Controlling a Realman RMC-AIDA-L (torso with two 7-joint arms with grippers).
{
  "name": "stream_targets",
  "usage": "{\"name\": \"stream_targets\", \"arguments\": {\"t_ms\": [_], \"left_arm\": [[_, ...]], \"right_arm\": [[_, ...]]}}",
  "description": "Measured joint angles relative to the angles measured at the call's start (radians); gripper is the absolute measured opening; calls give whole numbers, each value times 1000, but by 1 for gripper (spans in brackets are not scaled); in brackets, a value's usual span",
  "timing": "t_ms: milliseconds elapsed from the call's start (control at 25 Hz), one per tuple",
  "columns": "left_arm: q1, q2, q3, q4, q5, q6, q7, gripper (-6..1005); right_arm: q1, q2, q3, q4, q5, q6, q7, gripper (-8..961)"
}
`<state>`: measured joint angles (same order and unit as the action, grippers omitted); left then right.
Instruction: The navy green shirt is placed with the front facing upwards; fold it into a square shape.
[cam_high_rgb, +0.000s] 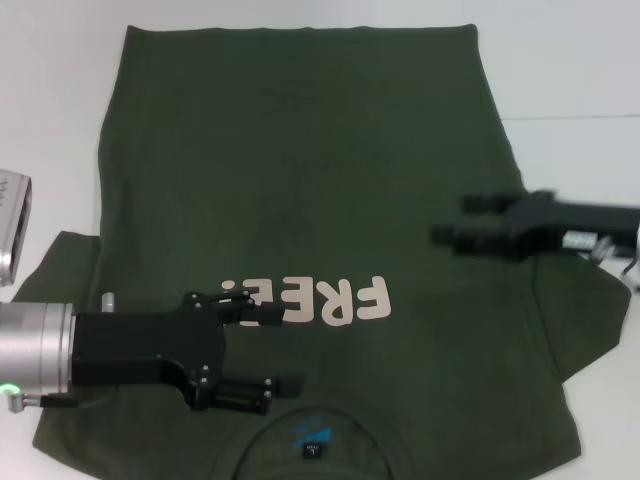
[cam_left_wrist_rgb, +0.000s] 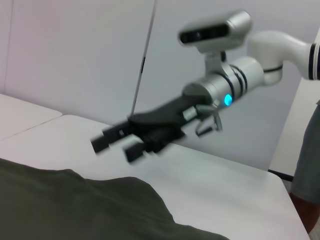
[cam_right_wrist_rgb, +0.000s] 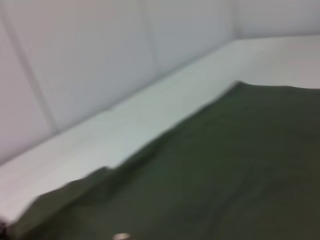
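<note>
Next, my right gripper goes to the outer corner (cam_high_rgb: 625, 294) of the navy green shirt's sleeve on its own side and closes there.
The navy green shirt (cam_high_rgb: 300, 180) lies flat on the white table, front up, with its collar and blue-and-black neck label (cam_high_rgb: 313, 435) at the near edge and its hem at the far edge. The cream letters (cam_high_rgb: 330, 300) read upside down from here. My left gripper (cam_high_rgb: 275, 348) is open and empty, just above the chest between the letters and the collar. My right gripper (cam_high_rgb: 452, 222) is open and empty above the shirt's right side, by the sleeve. It also shows in the left wrist view (cam_left_wrist_rgb: 116, 145), above the shirt (cam_left_wrist_rgb: 75, 205). The right wrist view shows shirt cloth (cam_right_wrist_rgb: 225, 165), bare white table and white walls.
My left wrist camera shows at the head view's left edge. Bare white table (cam_high_rgb: 570, 70) lies to the far right of the shirt. A person (cam_left_wrist_rgb: 307, 165) stands beside the table past the right arm. White walls close off the far side.
</note>
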<state>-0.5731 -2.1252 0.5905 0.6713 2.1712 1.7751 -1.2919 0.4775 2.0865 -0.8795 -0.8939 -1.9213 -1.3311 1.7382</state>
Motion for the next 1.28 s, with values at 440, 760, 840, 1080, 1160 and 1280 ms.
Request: {"name": "stream_targets", "arguments": {"t_ms": [440, 760, 840, 1080, 1160, 1280], "left_arm": [[-11, -11, 0, -1, -2, -2, 0, 903], [-19, -17, 0, -1, -2, -4, 0, 902], [-22, -18, 0, -1, -2, -6, 0, 902], [-30, -21, 17, -1, 3, -21, 0, 902], [-30, -21, 25, -1, 2, -24, 0, 902], [-30, -22, 25, -1, 1, -26, 0, 902]], "right_arm": [[24, -6, 79, -377, -635, -56, 537, 850], [81, -14, 147, -371, -891, -172, 661, 850], [87, -14, 148, -349, -905, -166, 685, 851], [104, -16, 153, -276, -916, -118, 751, 851], [110, -18, 153, -254, -916, -110, 772, 851], [117, -24, 153, -230, -917, -107, 787, 851]]}}
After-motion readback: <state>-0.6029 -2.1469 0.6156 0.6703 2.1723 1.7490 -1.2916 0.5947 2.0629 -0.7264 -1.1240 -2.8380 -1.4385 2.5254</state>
